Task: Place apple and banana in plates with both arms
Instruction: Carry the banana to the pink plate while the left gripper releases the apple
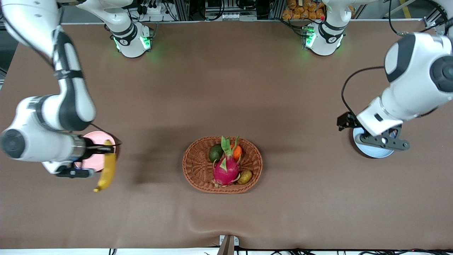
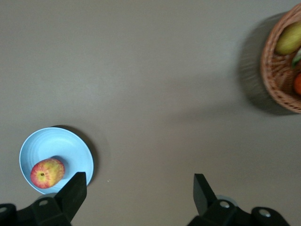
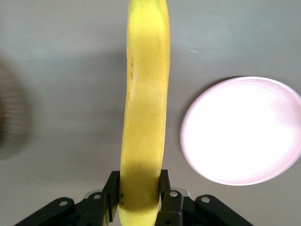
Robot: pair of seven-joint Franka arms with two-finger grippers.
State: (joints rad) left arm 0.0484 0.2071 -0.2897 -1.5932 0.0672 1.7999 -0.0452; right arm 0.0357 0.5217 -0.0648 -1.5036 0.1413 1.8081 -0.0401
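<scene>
Next, I set the yellow banana down on the basket side of the pale pink plate [image 1: 101, 148] [image 3: 217, 134] with my right gripper. The banana is still held beside that plate.
My right gripper [image 1: 106, 148] is shut on the yellow banana [image 1: 108, 166] near one end and holds it in the air. The banana hangs over the table just beside the pale pink plate [image 1: 92, 139], on the plate's basket side. In the right wrist view the fingers clamp the banana [image 3: 143, 108] at the right gripper [image 3: 138, 188], and the empty pink plate [image 3: 242, 132] lies beside it. My left gripper [image 2: 138, 188] is open and empty above the table next to the light blue plate [image 2: 51, 143]. The red-yellow apple [image 2: 47, 173] lies in that plate. In the front view the left hand [image 1: 381, 141] hides the apple over the blue plate [image 1: 371, 153].
An oval wicker basket [image 1: 198, 166] stands mid-table nearer the front camera, holding a pink dragon fruit [image 1: 225, 170], a green avocado [image 1: 215, 153], a small orange fruit [image 1: 237, 151] and a brownish fruit [image 1: 245, 176]. Its rim shows in the left wrist view [image 2: 270, 70].
</scene>
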